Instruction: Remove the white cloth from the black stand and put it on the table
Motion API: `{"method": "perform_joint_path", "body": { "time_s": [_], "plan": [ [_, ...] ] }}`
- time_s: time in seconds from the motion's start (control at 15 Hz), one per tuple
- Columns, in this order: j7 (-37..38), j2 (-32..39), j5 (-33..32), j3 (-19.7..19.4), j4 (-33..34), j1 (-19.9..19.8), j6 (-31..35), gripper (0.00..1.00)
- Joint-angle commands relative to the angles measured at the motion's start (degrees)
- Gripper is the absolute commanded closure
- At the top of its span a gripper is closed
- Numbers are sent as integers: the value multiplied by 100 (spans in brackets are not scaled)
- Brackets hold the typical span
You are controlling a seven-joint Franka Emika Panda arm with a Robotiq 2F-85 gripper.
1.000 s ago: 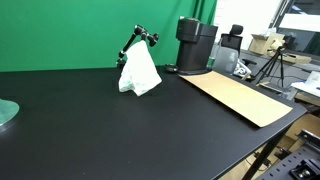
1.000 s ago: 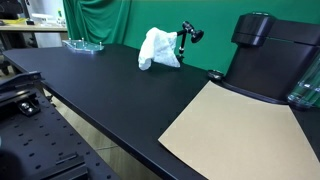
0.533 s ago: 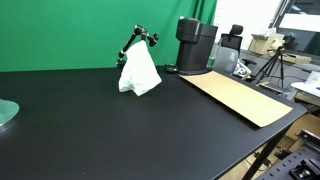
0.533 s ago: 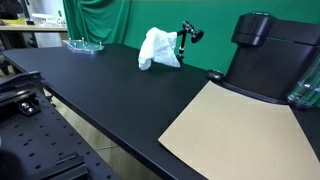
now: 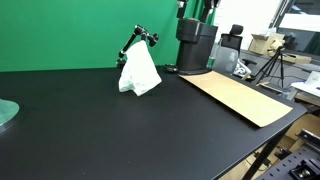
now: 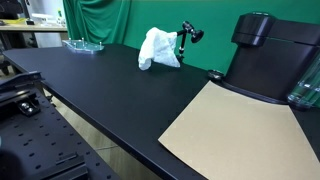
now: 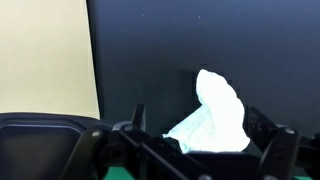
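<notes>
Next, my gripper should go to the top of the white cloth (image 5: pixel 141 44), where it hangs from the black stand, and close there.
The white cloth (image 5: pixel 138 72) hangs in a drooping cone from the thin black stand (image 5: pixel 141 39) at the back of the black table (image 5: pixel 120 135). Both also show in an exterior view, the cloth (image 6: pixel 158 49) left of the stand (image 6: pixel 187 35). My gripper (image 5: pixel 196 8) shows only partly at the top edge, high above the black machine and right of the cloth. In the wrist view the gripper (image 7: pixel 195 112) is open, its fingers (image 7: pixel 137 118) spread either side of the cloth (image 7: pixel 218 118) far below. Nothing is held.
A big black cylindrical machine (image 5: pixel 195 48) stands right of the stand, also seen in an exterior view (image 6: pixel 262 55). A tan board (image 5: pixel 240 96) lies on the table beside it. A glass dish (image 5: pixel 5 113) sits at the far left.
My gripper has come into an exterior view at the top edge above the black machine. The cloth and stand have not moved.
</notes>
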Motion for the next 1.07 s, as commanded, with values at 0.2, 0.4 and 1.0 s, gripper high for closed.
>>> {"method": "perform_joint_path", "body": {
  "time_s": [0.2, 0.4, 1.0],
  "plan": [
    [241, 1630, -41, 46, 957, 41, 981, 0],
    [148, 2138, 144, 106, 1344, 127, 1184, 0],
    [121, 3027, 320, 338, 2197, 283, 1196, 0]
  ]
}}
